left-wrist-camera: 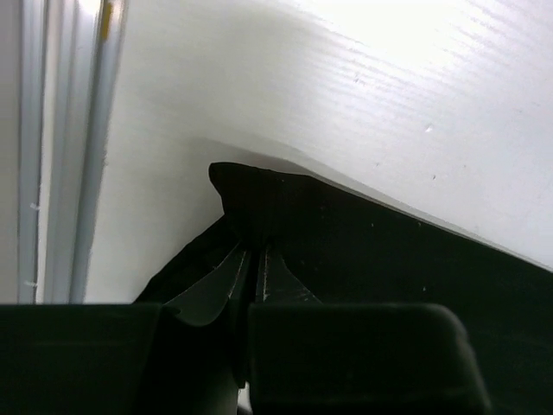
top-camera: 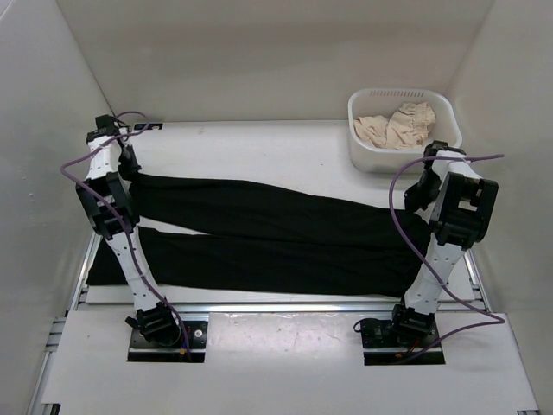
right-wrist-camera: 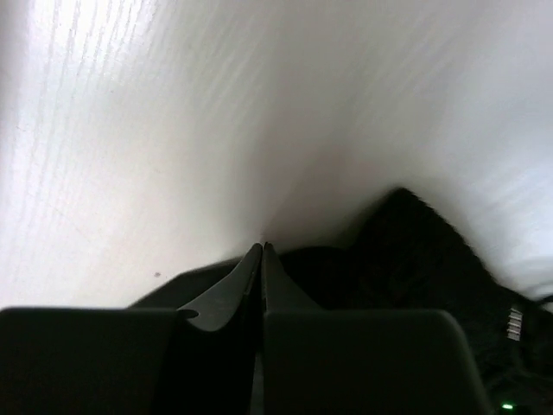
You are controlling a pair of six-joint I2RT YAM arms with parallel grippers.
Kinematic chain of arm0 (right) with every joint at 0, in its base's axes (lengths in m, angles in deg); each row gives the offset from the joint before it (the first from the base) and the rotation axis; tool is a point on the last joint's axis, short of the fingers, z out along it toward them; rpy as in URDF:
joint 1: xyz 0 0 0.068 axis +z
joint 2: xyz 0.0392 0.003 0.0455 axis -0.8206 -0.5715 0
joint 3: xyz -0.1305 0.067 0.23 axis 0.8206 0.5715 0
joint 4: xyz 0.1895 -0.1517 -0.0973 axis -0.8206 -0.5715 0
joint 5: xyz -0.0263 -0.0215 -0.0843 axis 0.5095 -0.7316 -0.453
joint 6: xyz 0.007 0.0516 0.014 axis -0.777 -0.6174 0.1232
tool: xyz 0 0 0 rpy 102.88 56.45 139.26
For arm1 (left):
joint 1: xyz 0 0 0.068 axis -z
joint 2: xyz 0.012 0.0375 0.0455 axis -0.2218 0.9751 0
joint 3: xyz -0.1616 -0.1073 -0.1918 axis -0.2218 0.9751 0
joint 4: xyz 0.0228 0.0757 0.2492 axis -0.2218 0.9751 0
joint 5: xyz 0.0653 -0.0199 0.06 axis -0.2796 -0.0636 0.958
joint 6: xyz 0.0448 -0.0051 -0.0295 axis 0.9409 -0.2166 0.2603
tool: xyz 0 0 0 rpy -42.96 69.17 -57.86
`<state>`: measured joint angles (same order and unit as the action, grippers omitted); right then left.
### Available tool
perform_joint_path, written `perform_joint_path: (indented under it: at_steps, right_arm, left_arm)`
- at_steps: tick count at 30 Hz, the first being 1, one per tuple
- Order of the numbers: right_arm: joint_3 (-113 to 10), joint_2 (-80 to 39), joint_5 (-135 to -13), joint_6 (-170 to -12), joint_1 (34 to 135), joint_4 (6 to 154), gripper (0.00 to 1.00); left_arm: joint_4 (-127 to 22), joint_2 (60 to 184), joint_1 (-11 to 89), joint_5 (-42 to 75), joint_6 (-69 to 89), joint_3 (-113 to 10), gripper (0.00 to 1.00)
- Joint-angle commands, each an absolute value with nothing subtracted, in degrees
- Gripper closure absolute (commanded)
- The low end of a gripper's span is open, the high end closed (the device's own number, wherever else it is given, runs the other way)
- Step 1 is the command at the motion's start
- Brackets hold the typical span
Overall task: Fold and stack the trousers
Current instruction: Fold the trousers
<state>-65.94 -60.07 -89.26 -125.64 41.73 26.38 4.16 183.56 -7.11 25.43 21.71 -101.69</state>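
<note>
Next, I let go of the upper leg's corner with my left gripper on the lower leg's end (top-camera: 116, 270), near the metal rail.
The black trousers (top-camera: 276, 233) lie spread across the table, two long legs running left to right. My left gripper (top-camera: 131, 169) is at the far left end of the upper leg. In the left wrist view the left gripper (left-wrist-camera: 257, 251) is shut on a corner of the trousers (left-wrist-camera: 389, 259), pinching the cloth up into a fold. My right gripper (top-camera: 418, 201) hangs over the trousers' right end. In the right wrist view the right gripper (right-wrist-camera: 262, 248) is shut, tips together against the white table. The trousers (right-wrist-camera: 415, 251) bunch just to its right, and no cloth shows between the tips.
A white basket (top-camera: 363, 151) stands at the back right, close behind my right arm, with a beige cloth (top-camera: 397, 125) in it. White walls enclose the table on the left, right and back. A metal rail (top-camera: 285, 307) runs along the near edge.
</note>
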Motion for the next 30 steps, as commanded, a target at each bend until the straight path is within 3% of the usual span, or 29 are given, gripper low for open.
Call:
perform_joint_path:
  at_steps: [1,2,3,4,7,14,21,25,26,27,28,30]
  right_arm:
    - [-67.43,-53.32,-96.62,-122.51,41.7,22.75,0.96]
    - [-67.43,-51.4,-98.13,-122.51,41.7,20.74,0.86]
    - [-66.74,-50.42,-99.19,-121.9,41.7,20.11,0.58]
    - [-65.95,-49.37,-99.98,-121.89,41.7,20.11,0.46]
    - [-62.97,-44.63,-101.22,-125.91,41.7,19.58,0.26]
    - [-55.06,-40.83,-95.08,-137.7,41.17,26.07,0.2]
    - [-54.51,-50.65,-94.09,-140.52,41.17,31.26,0.2]
    - [-57.41,-57.43,-94.98,-138.68,41.17,29.87,0.49]
    - [-58.02,-58.23,-94.98,-137.55,41.17,29.86,0.75]
    - [-58.03,-58.76,-94.98,-137.54,41.17,29.86,0.88]
    - [-58.03,-58.76,-94.98,-136.84,41.17,30.39,0.97]
    - [-58.03,-56.93,-94.98,-135.7,41.17,30.91,1.0]
  left_arm:
    - [4.44,174.39,-8.98,25.01,21.7,-100.99,0.86]
    - [4.44,174.39,-8.98,25.0,21.7,-100.29,0.86]
    - [4.44,174.39,-8.98,24.48,21.7,-100.29,0.86]
    - [4.44,173.86,-8.98,24.48,21.7,-99.5,0.86]
    - [4.44,173.86,-8.98,23.95,21.7,-98.97,0.86]
    - [4.44,173.86,-8.46,23.42,21.7,-98.45,0.86]
    - [4.97,173.33,-8.46,23.95,21.7,-98.44,0.86]
    - [4.97,173.33,-8.46,24.48,21.7,-98.44,0.86]
    - [4.97,173.33,-8.46,24.48,21.7,-98.44,0.86]
    - [4.97,173.33,-8.98,25.0,21.7,-98.44,0.86]
    - [4.97,173.33,-8.98,25.0,21.7,-98.96,0.86]
    - [4.97,173.33,-10.21,25.0,21.7,-99.58,0.86]
